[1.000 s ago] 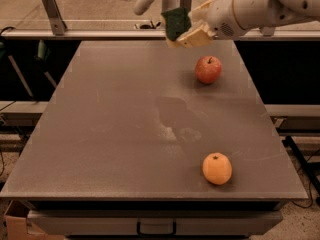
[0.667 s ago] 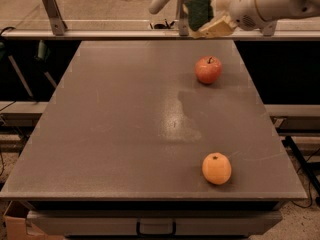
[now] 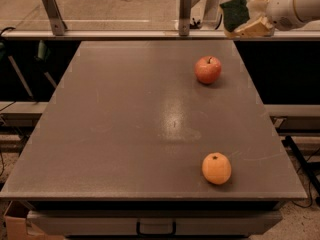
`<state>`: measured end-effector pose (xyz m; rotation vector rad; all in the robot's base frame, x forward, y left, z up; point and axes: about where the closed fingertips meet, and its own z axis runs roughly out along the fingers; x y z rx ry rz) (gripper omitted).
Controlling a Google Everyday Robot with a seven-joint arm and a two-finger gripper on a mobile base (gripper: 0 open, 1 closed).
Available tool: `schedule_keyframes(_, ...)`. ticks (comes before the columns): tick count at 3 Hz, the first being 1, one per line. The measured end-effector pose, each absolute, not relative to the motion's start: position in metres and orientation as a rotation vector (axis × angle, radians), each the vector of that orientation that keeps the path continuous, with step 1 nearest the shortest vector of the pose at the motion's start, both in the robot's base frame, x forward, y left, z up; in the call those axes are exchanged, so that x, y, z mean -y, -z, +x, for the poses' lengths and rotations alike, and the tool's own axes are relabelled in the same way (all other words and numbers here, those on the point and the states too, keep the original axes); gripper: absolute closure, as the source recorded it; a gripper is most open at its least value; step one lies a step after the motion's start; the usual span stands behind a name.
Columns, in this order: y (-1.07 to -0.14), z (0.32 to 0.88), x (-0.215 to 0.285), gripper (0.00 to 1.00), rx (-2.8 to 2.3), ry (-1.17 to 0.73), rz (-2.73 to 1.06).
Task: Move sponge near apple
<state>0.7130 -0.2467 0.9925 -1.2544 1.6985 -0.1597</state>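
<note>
The robot's gripper will release the sponge on the grey table (image 3: 223, 59) just behind the red apple, toward the white arm.
The red apple (image 3: 208, 69) with a short dark stem sits on the grey table (image 3: 125, 134) at the far right. The sponge (image 3: 234, 14), dark green on top, is held in the air above the table's far right corner, up and to the right of the apple. My gripper (image 3: 245, 20) is shut on the sponge, its pale fingers (image 3: 255, 28) wrapped around it. The white arm comes in from the upper right.
An orange round fruit (image 3: 216, 168) lies near the table's front right. A rail with two metal posts (image 3: 185, 6) runs along the far edge. A drawer handle (image 3: 156, 228) sits under the front edge. Cables lie on the floor at both sides.
My gripper with the sponge has moved to the right, from above the table's far edge beside the apple to over the far right corner.
</note>
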Motion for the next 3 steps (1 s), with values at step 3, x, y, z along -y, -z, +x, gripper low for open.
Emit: schedule_keyframes(3, -0.91, 0.725, 0.286, 0.99, -1.812, 0.066, -1.385)
